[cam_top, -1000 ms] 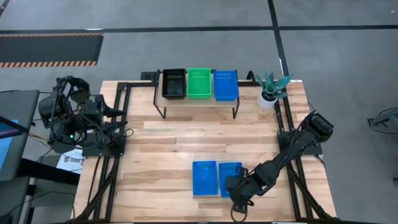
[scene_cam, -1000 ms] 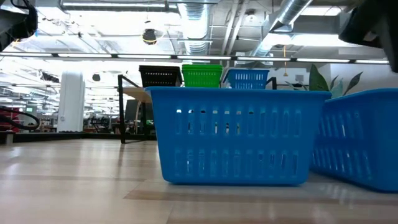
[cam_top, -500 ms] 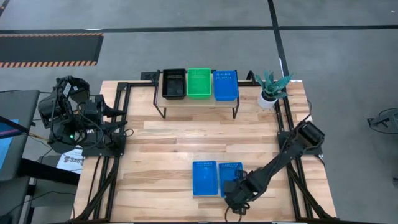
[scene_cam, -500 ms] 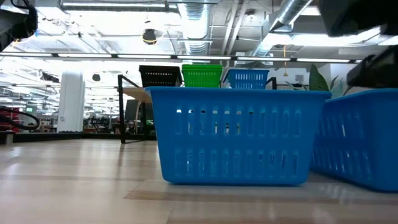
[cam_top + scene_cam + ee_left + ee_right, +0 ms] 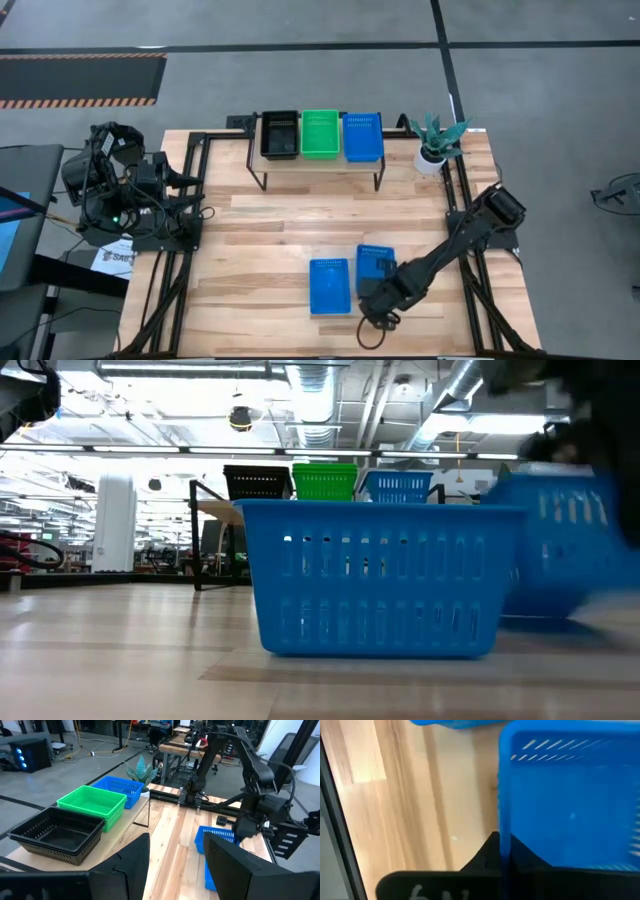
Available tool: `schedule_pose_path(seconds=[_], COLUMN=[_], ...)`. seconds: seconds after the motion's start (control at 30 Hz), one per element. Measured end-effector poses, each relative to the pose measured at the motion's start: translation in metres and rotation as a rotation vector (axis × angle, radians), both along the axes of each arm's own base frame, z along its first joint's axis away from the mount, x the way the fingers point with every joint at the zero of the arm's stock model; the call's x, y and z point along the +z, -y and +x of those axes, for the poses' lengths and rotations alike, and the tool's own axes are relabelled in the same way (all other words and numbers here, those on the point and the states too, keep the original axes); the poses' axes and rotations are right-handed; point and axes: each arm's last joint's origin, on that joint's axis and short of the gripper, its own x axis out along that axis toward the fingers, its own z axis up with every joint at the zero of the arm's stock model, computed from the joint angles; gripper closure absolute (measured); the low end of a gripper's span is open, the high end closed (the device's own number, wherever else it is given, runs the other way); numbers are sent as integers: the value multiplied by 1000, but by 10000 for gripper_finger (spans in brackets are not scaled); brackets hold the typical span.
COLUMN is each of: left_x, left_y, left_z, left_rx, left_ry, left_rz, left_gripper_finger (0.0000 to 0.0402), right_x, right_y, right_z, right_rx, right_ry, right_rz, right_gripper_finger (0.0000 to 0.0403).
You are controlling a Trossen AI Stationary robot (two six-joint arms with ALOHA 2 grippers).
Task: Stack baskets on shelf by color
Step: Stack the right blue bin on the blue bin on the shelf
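I should use my right gripper to release its blue basket inside the blue basket on the shelf (image 5: 362, 134), beside the green basket.
On the shelf (image 5: 320, 164) at the far edge stand a black basket (image 5: 280, 134), a green basket (image 5: 320, 133) and a blue basket (image 5: 362, 136), side by side. Near the table's front edge a blue basket (image 5: 329, 286) rests on its bottom. Right of it, my right gripper (image 5: 373, 298) is shut on a second blue basket (image 5: 377, 265), which looks blurred and raised in the low view (image 5: 560, 545). My left gripper (image 5: 175, 865) stands open beyond the table's left edge, holding nothing. My right gripper pinches the basket's rim (image 5: 504, 832) at its near end, close to the right corner, with one finger (image 5: 485, 857) outside the wall and the other inside. The fingers come from the table's right side, slanting down. The basket is lifted off the table, its far end leading.
A potted plant (image 5: 437, 143) stands at the far right, beside the shelf. Black frame rails (image 5: 180, 240) run along the table's left and right sides. Bare wood lies between the shelf and the two near baskets.
My right gripper has moved toward the table's left and shut on the right-hand blue basket's near rim. That basket has come up off the table and shifted toward the far edge. The other blue basket has stayed where it was.
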Motion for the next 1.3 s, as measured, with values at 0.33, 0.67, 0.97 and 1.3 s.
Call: schedule_pose_path(seconds=[0.33,0.67,0.97,1.3], left_x=[0,0,0,0], left_y=[0,0,0,0], left_z=[0,0,0,0], left_rx=[-4,0,0,0], left_ry=[-6,-1,-1,-1], left_rz=[7,5,5,12], left_gripper_finger=[228,228,228,228], right_x=[109,184,215,207], right_y=[65,165,240,294], right_z=[-3,-1,-7,-8], right_rx=[45,67,8,-50], right_ry=[181,330,379,304], right_rz=[-351,-632,-721,-707], right_gripper_finger=[397,398,396,394])
